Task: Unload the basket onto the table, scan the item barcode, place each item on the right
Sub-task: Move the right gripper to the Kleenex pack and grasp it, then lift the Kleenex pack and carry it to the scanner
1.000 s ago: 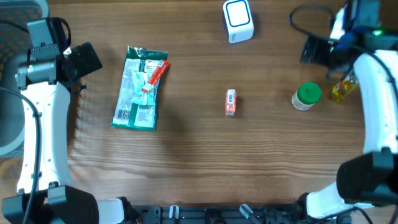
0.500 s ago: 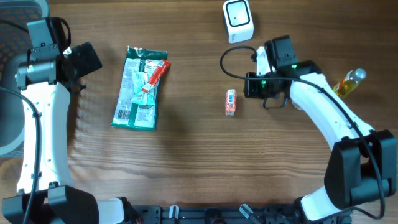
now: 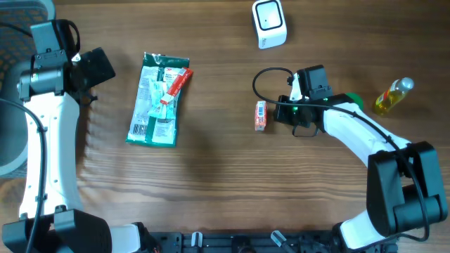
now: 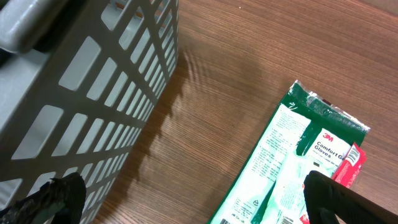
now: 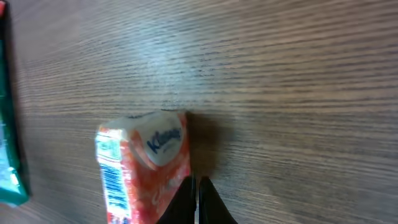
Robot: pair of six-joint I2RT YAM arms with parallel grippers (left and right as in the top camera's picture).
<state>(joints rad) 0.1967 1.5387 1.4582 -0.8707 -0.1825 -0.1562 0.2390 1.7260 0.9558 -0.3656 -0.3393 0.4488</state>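
My closed right fingers are beside the orange tissue pack; next I open them and grip the pack's edge (image 3: pixel 264 117), then bring it to the scanner.
A small orange tissue pack (image 3: pixel 261 116) lies at the table's middle, its blue barcode strip (image 5: pixel 112 180) showing in the right wrist view. My right gripper (image 3: pixel 275 115) sits just right of it, low over the table. Its fingers (image 5: pixel 206 200) are pressed together with nothing between them, touching the pack's right edge (image 5: pixel 184 155). The white scanner (image 3: pixel 269 23) stands at the back centre. My left gripper (image 3: pixel 95 67) hovers open at the far left, with the green glove packet (image 4: pixel 298 168) below its right finger.
The green glove packet (image 3: pixel 158 99), with a red tube on top, lies left of centre. A green-lidded jar (image 3: pixel 354 100) peeks from behind the right arm. A yellow bottle (image 3: pixel 392 95) stands at the far right. A grey slatted basket (image 4: pixel 81 93) stands beside the left gripper.
The right arm swung from the far right to the table's middle, shut its gripper on the way, and settled beside the tissue pack. The left arm stayed still.
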